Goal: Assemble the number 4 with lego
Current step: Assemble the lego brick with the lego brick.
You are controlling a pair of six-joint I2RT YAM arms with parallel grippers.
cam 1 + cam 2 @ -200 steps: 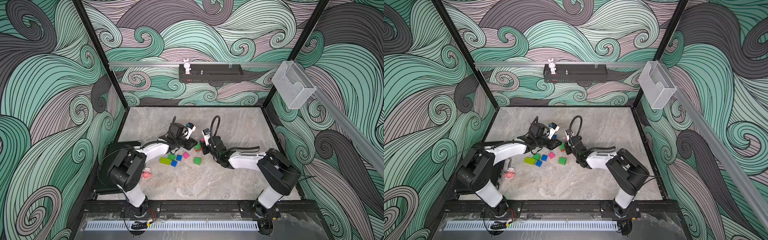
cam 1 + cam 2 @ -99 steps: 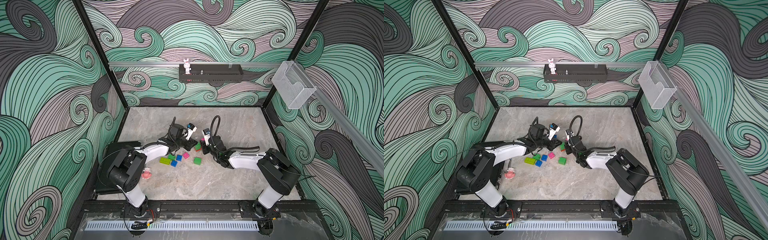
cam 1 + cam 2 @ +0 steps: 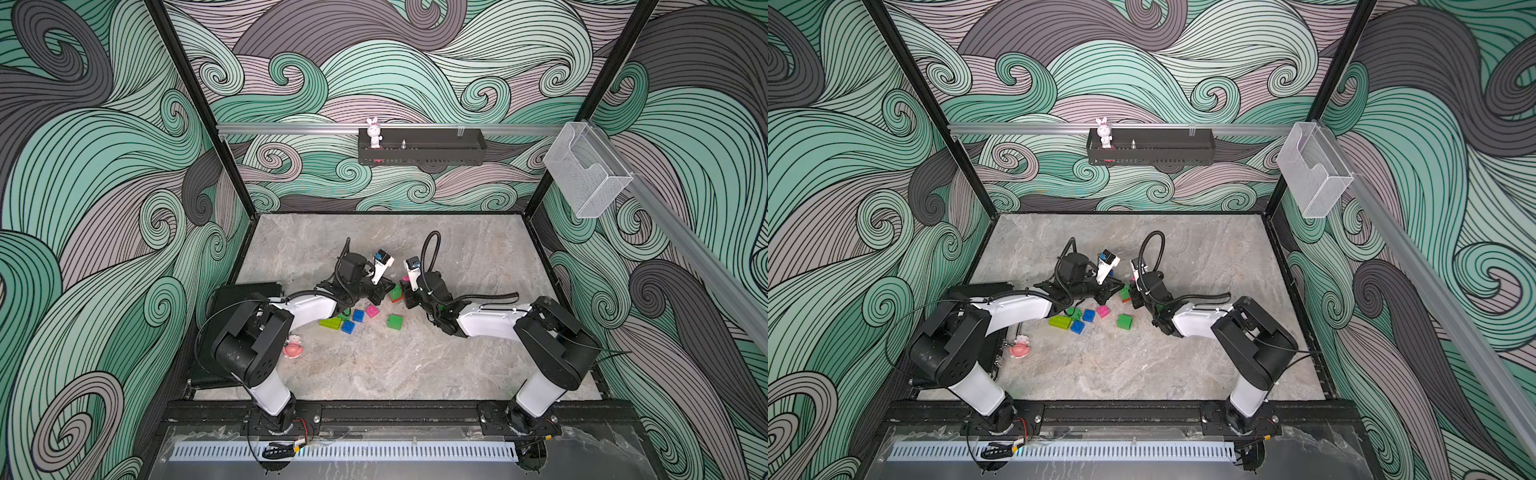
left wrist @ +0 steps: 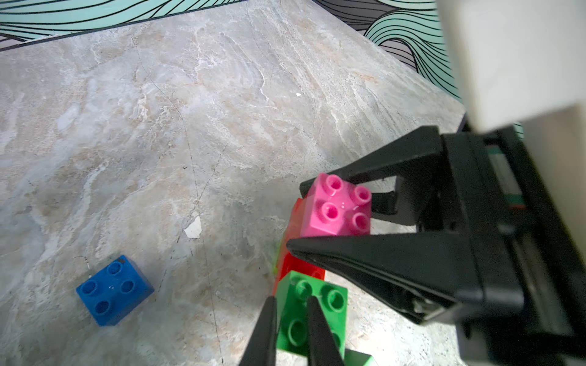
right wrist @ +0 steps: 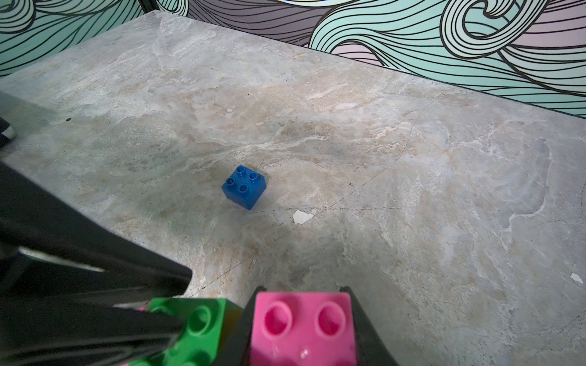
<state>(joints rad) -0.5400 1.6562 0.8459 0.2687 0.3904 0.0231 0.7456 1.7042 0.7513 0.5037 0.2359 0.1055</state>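
Note:
One finger of the left gripper lies across the green brick's studs, so it should open wide, square up and clasp both sides of the green brick (image 4: 284, 311).
In the left wrist view my left gripper (image 4: 291, 301) is narrowly open over a green lego brick (image 4: 312, 310), one finger at its side edge and one across its studs. That brick sits on red lego (image 4: 299, 264). Right beside it my right gripper (image 4: 296, 218) is shut on a pink brick (image 4: 336, 206), seen again as pink brick (image 5: 301, 329) between the fingers (image 5: 361, 317). In both top views the two grippers (image 3: 384, 291) (image 3: 409, 291) meet mid-table over the green-and-red stack (image 3: 396, 293).
Loose lego lies in front of the left arm: a lime oblong brick (image 3: 330, 323), blue bricks (image 3: 358, 316) (image 3: 348, 327), a pink one (image 3: 372, 311) and a green one (image 3: 395, 322). Another blue brick (image 5: 244, 187) lies beyond the grippers. A pink-and-white figurine (image 3: 293, 347) sits by the left arm's base.

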